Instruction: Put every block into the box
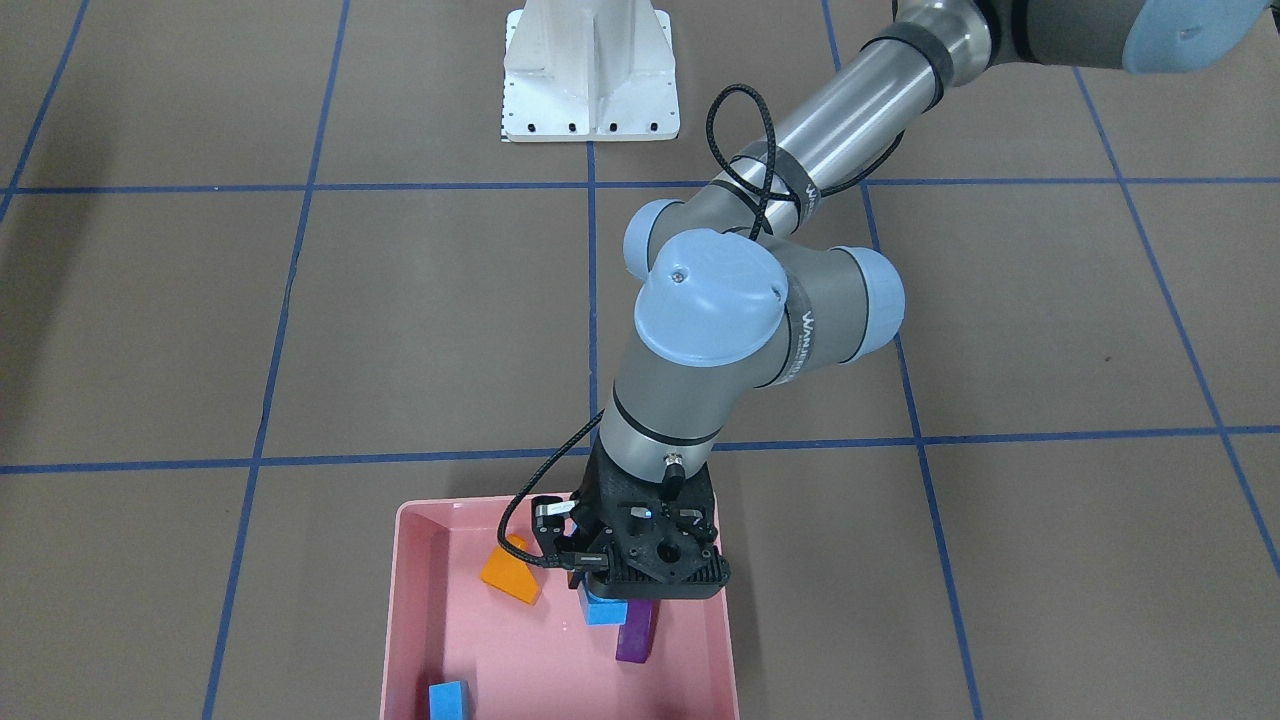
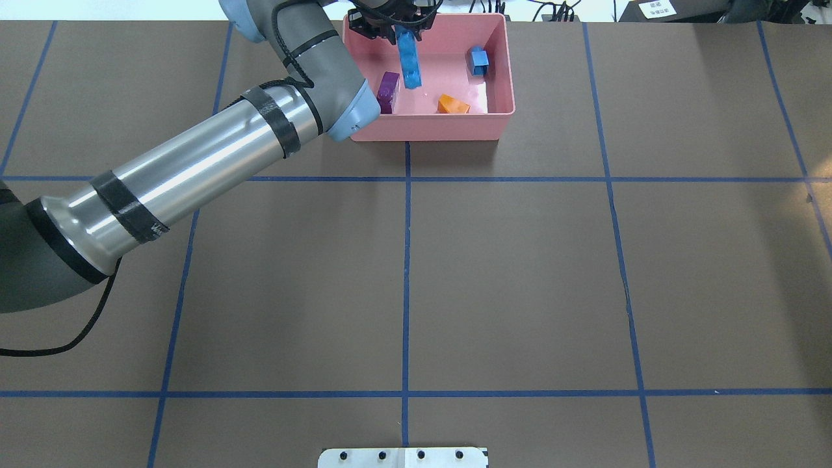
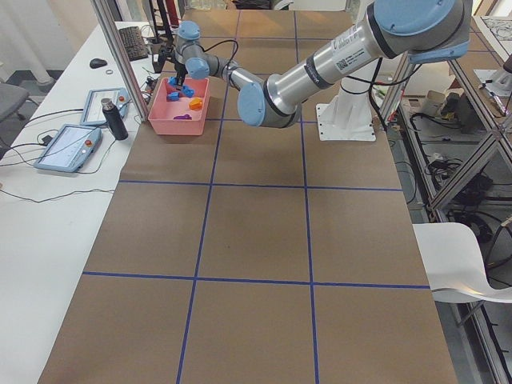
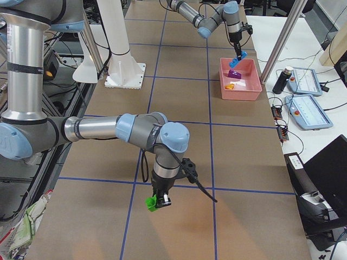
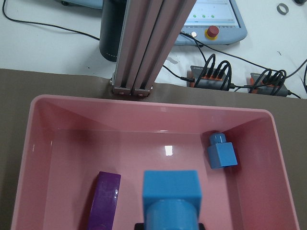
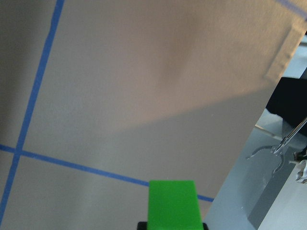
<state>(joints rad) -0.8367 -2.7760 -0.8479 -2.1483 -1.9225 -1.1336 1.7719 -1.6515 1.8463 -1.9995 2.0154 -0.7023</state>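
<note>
The robot's right gripper needs to set the green block down in the pink box (image 1: 440,643), next to the small blue cube.
The pink box (image 2: 429,129) stands at the table's far edge; it also shows in the front view (image 1: 404,620). In it lie an orange sloped block (image 2: 453,104), a purple block (image 2: 388,90) and a small blue cube (image 2: 480,62). My left gripper (image 2: 403,31) is shut on the long blue block (image 2: 409,60) and holds it upright over the box, as the left wrist view shows (image 5: 171,199). My right gripper (image 4: 158,201) is shut on the green block (image 6: 173,203), high over the table, far from the box.
An aluminium post (image 5: 148,48) and a black bottle (image 5: 112,33) stand just behind the box, with teach pendants (image 4: 309,111) and cables beyond. The white robot base (image 1: 590,80) sits at the table's near middle. The right gripper is well in from the table's edges.
</note>
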